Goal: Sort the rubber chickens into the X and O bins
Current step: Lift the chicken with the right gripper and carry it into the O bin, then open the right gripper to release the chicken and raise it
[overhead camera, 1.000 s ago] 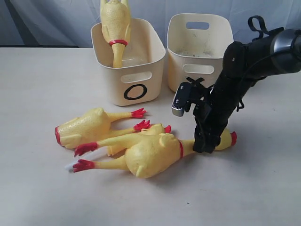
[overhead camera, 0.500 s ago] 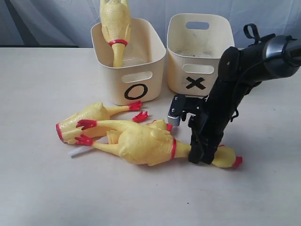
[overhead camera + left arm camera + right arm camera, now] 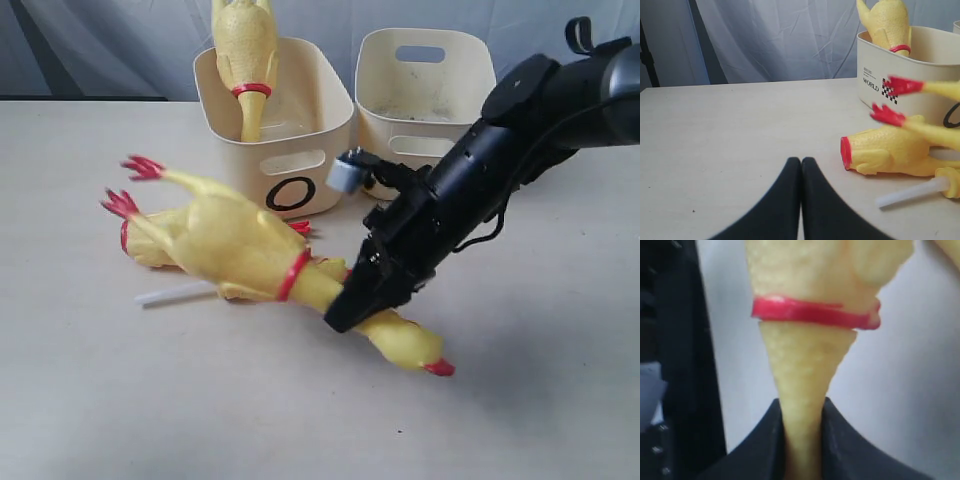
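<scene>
The whole rubber chicken will go down in the O bin (image 3: 289, 88) beside the standing chicken, put there by my right gripper.
My right gripper (image 3: 345, 312) (image 3: 801, 415) is shut on the long neck of a whole rubber chicken (image 3: 235, 245) (image 3: 810, 355), which hangs tilted above the table with its red feet up to the left and its head low on the right. Behind it a headless chicken piece (image 3: 150, 245) (image 3: 887, 152) lies on the table. Another chicken (image 3: 245, 50) (image 3: 887, 22) stands in the O bin (image 3: 285, 165) (image 3: 920, 60). The X bin (image 3: 425, 85) stands to its right, its mark hidden by my arm. My left gripper (image 3: 801, 162) is shut and holds nothing, over bare table.
A white plastic stick (image 3: 175, 295) (image 3: 907, 192) lies on the table under the lifted chicken. A pale curtain hangs behind the bins. The right arm (image 3: 500, 150) crosses in front of the X bin.
The right gripper has lifted the whole chicken by its neck and swung it, so the body and red feet rose to the left. The arm now is higher and covers the X mark.
</scene>
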